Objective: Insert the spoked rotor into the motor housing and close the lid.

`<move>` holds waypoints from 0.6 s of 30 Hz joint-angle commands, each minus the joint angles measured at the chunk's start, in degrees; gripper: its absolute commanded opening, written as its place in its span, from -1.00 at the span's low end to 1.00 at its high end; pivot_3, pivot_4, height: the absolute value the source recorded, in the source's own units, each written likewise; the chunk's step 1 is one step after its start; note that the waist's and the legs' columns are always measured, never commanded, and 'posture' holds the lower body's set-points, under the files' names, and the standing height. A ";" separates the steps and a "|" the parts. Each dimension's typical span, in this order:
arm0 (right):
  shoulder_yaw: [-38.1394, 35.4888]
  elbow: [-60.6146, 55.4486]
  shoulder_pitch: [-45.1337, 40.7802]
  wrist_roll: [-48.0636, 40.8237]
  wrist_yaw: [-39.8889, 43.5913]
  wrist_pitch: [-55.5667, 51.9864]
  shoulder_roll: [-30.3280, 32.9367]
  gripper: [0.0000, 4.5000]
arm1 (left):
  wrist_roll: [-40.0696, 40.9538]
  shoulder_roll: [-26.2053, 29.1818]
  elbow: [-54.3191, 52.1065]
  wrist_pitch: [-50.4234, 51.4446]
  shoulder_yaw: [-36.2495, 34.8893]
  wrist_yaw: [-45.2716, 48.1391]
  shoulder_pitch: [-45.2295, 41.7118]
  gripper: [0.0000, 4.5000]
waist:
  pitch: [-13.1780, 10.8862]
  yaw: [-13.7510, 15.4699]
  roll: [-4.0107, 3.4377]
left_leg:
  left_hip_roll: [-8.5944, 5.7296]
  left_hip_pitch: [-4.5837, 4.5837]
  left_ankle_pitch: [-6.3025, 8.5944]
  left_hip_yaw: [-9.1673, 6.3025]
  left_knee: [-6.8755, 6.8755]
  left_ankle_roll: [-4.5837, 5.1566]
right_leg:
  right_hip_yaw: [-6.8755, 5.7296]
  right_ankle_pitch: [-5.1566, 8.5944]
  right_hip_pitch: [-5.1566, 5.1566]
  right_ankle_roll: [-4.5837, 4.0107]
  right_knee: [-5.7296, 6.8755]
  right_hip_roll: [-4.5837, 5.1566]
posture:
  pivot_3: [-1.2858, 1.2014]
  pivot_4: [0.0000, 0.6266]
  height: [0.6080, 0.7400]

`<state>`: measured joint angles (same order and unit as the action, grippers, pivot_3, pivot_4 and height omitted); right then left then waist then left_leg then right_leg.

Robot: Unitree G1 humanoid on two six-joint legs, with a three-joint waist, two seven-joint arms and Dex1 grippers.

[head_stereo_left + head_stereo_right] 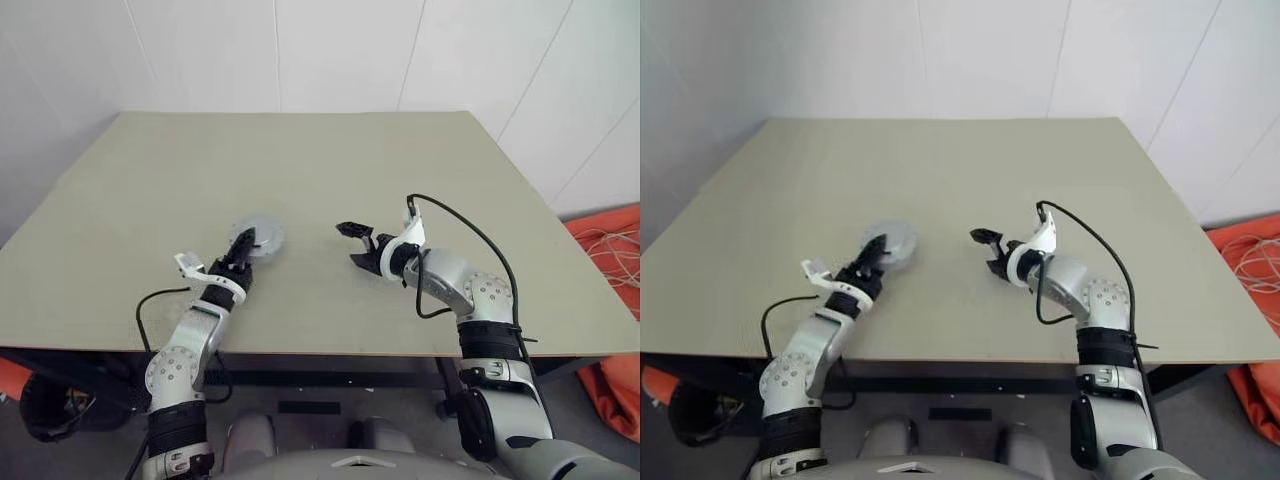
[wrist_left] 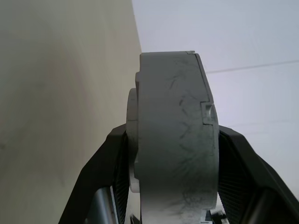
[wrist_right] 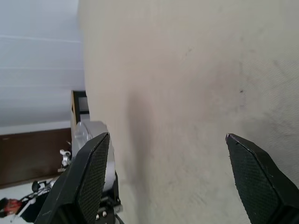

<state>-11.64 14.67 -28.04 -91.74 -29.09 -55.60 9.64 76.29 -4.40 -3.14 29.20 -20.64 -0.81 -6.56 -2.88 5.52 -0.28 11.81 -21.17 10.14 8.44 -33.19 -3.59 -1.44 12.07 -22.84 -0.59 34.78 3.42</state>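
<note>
I need to release the motor housing on the bare left part [image 1: 174,260] of the table with my left gripper.
The motor housing [image 1: 258,236] is a round grey puck held just over the table, left of centre. My left gripper [image 1: 242,244] is shut on it. In the left wrist view the housing [image 2: 173,93] stands edge-on, with a black finger [image 2: 100,163] pressed on each flat side. It shows as one closed grey piece, and I cannot tell the lid apart from the body. The spoked rotor is out of view. My right gripper [image 1: 348,245] hovers to the right of the housing, apart from it. Its fingers [image 3: 88,172] are spread wide, with only bare table between them.
The beige table [image 1: 320,160] stretches far ahead and to both sides, its front edge close under my forearms. A white wall stands behind it. An orange heap with light cords [image 1: 612,262] lies on the floor off the table's right side.
</note>
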 commanded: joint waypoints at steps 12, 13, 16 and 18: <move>0.60 -10.90 -1.47 2.14 16.43 -6.13 1.10 1.00 | -1.57 -2.67 -1.87 -13.36 -7.60 -5.32 -4.00 -0.06 | 0.09 0.16 0.47 | -0.01 0.02 0.02 -0.02 -0.07 0.04 | 0.00 -0.01 0.04 0.00 0.02 0.01 | 0.03 -1.00 1.00; 0.64 -11.12 -1.39 2.33 16.99 -6.26 1.19 1.00 | -1.72 -2.70 -1.68 -13.78 -7.76 -5.33 -4.05 -0.06 | 0.09 0.16 0.50 | -0.01 0.02 0.02 -0.02 -0.10 0.04 | 0.00 -0.01 0.04 0.00 0.02 0.01 | 0.03 -1.00 1.00; 1.11 -12.45 -0.84 2.40 18.60 -7.21 1.50 1.00 | -2.10 -3.46 0.46 -16.89 -9.58 -7.52 -5.00 -0.06 | 0.09 0.13 0.57 | 0.00 0.05 0.02 -0.02 -0.13 0.04 | 0.00 -0.02 0.08 0.01 0.03 0.01 | 0.03 -1.00 1.00; 1.19 -12.66 -0.68 2.73 18.97 -7.42 1.55 1.00 | -2.50 -3.73 1.23 -18.10 -9.99 -8.45 -5.42 -0.06 | 0.09 0.14 0.60 | 0.00 0.07 0.02 -0.02 -0.13 0.04 | 0.00 -0.02 0.09 0.02 0.02 0.00 | 0.03 -1.00 1.00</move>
<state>-10.48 4.60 -28.15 -88.59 -11.25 -62.88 10.95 73.76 -5.58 -0.10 12.84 -30.73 -9.40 -9.97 -2.79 5.66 0.32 11.81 -21.11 10.16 8.42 -33.33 -3.56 -1.44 12.05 -22.75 -0.56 34.81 3.42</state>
